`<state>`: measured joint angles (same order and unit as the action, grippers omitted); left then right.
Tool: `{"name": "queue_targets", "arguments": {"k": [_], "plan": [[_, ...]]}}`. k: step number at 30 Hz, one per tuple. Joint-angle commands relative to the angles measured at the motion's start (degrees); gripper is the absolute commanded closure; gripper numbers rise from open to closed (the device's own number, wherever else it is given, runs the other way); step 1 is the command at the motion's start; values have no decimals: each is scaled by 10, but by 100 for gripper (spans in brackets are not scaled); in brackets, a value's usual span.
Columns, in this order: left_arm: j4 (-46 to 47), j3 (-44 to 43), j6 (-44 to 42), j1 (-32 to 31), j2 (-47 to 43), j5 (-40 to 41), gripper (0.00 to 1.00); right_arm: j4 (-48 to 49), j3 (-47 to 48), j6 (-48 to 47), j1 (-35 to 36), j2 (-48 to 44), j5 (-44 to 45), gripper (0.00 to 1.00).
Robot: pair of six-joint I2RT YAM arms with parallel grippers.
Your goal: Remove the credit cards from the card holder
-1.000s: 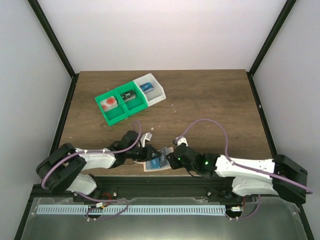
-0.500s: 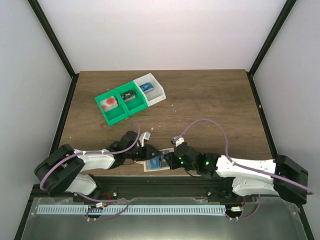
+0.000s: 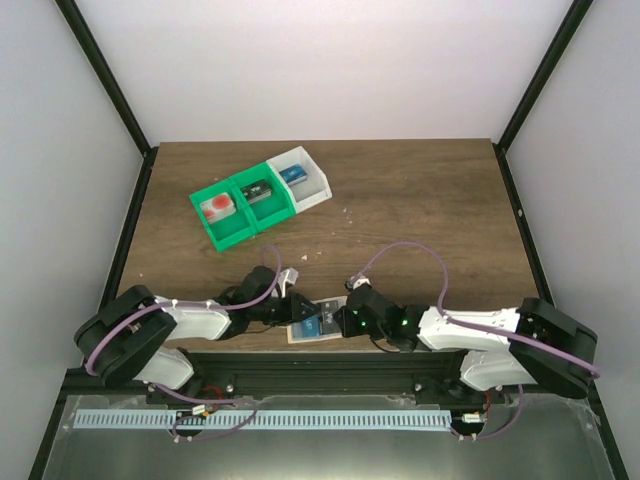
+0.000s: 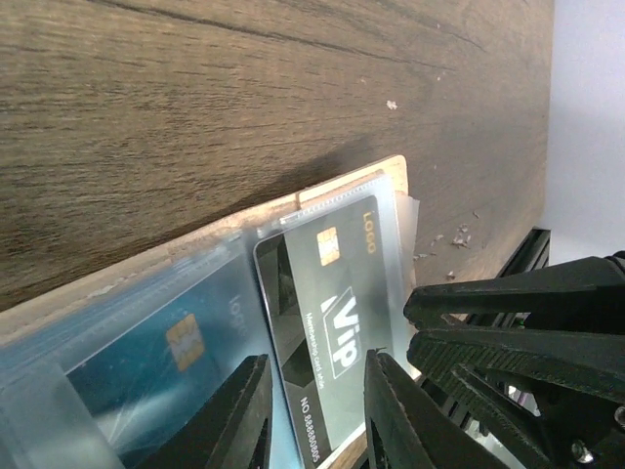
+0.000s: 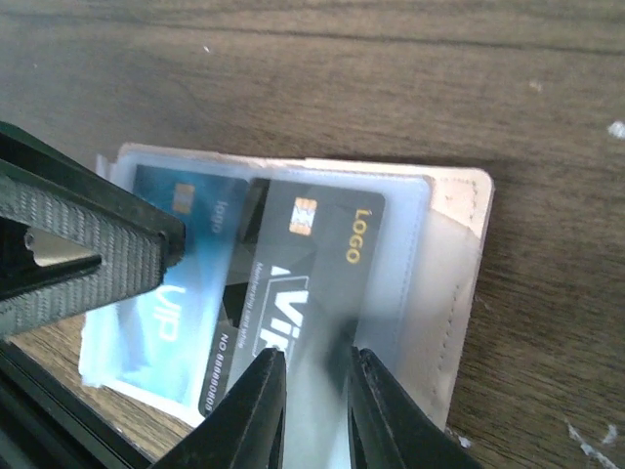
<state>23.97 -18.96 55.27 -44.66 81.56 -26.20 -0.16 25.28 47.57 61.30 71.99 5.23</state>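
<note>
The dark grey card lies flat, only a narrow part outside its clear pocket, so my left gripper will pinch the card's free edge [image 4: 279, 342] and pull it out.
The card holder [image 3: 318, 328] lies open at the table's near edge, between both grippers. Its tan edge [image 4: 376, 172] and clear pockets show in both wrist views [image 5: 459, 264]. A blue card [image 4: 146, 362] [image 5: 200, 239] and a dark grey "VIP" card [image 4: 337, 293] [image 5: 312, 264] sit in the pockets. My left gripper [image 4: 314, 415] is open, its fingers straddling the dark card's lower end. My right gripper [image 5: 314, 410] is open with a narrow gap, low over the clear pocket beside the dark card. They face each other [image 3: 297, 310] [image 3: 338, 322].
Green bins [image 3: 232, 232] hold a red-orange item [image 3: 217, 208] and a dark item [image 3: 258, 190]. The white bin [image 3: 318, 185] beside them holds a small blue item [image 3: 292, 174]. The table's front edge and black rail lie just on the near side of the holder.
The right arm's rear links have swung left and its cable loop shifted. Both grippers stay at the holder, almost unmoved.
</note>
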Motion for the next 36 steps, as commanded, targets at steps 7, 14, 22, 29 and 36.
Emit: {"name": "queue_targets", "arguments": {"k": [7,14,22,29,36], "plan": [[13,6,-16,-2,18,9,68,35,-32,22,-3,38,-15,81],[29,9,-14,-2,16,6,69,45,-48,34,-3,39,-19,85],[52,12,-12,-2,38,4,72,41,-48,34,-3,36,-19,85],[64,6,-8,-2,51,-3,74,44,-52,37,-3,39,-24,85],[85,2,-2,-2,72,-11,78,46,-52,37,-3,36,-23,85]]}}
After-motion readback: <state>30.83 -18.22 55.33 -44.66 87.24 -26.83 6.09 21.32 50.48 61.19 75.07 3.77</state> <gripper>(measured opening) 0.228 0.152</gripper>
